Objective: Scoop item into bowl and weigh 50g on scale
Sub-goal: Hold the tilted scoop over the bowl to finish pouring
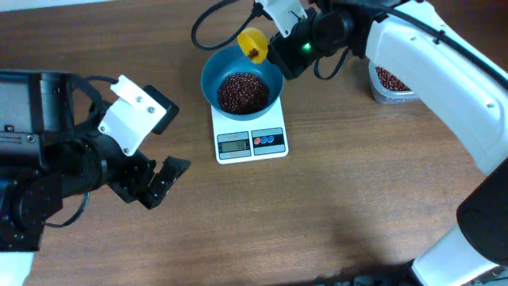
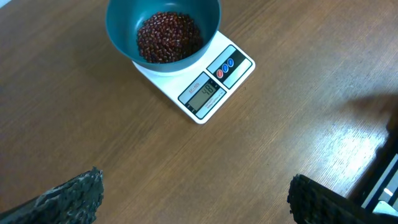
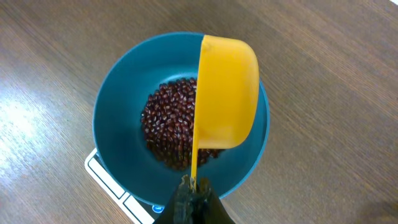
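The robot's right gripper needs to let go of the yellow scoop, now tipped over the teal-blue bowl, on the beans in the clear plastic tub (image 1: 402,78), with the scoop's handle over the tub's rim.
The teal-blue bowl (image 1: 242,83) sits on the white scale (image 1: 252,141) and holds a heap of dark red-brown beans (image 1: 242,91). My right gripper (image 3: 194,190) is shut on the handle of a yellow scoop (image 3: 227,93), tipped on its side over the bowl (image 3: 118,112); a few beans show in the scoop (image 1: 252,44) from overhead. My left gripper (image 2: 196,199) is open and empty, high over the table to the left of the scale (image 2: 211,87), well apart from the bowl (image 2: 163,34). The scale's display is lit.
A clear plastic tub (image 1: 389,83) with more beans stands at the back right, partly hidden by my right arm. A black cable (image 1: 208,20) loops behind the bowl. My left arm's body fills the left side.
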`<state>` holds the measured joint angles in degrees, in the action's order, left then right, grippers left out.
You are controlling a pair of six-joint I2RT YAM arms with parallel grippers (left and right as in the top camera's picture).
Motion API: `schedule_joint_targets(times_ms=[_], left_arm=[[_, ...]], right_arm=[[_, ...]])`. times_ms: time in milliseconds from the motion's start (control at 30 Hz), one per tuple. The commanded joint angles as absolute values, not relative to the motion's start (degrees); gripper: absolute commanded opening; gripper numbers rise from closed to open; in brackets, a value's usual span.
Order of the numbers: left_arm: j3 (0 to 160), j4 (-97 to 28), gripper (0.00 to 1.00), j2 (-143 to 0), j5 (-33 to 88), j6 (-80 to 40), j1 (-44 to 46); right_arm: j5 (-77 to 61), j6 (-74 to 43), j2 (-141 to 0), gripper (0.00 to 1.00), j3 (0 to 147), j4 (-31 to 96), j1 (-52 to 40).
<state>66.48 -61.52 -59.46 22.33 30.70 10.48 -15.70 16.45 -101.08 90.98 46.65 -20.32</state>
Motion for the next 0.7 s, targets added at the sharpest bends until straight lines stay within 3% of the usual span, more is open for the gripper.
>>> schedule_joint_targets(times_ms=[0, 200, 600, 667], left_arm=[[66.48, -61.43, 0.99, -59.29, 23.11, 31.77, 10.33], [66.48, -61.43, 0.99, -59.29, 23.11, 31.77, 10.33], [66.48, -61.43, 0.99, -59.29, 23.14, 31.77, 10.33], [66.48, -61.43, 0.99, -59.29, 23.14, 31.77, 10.33]], right_arm=[[-15.27, 15.77, -100.09, 0.04, 92.53, 47.05, -20.62], [-18.81, 15.77, -100.16, 0.04, 92.71, 48.18, -20.71], [-8.45, 15.77, -100.53, 0.04, 93.21, 50.46, -22.81], [-11.77, 15.75, -99.74, 0.04, 93.97, 50.37, -23.14]])
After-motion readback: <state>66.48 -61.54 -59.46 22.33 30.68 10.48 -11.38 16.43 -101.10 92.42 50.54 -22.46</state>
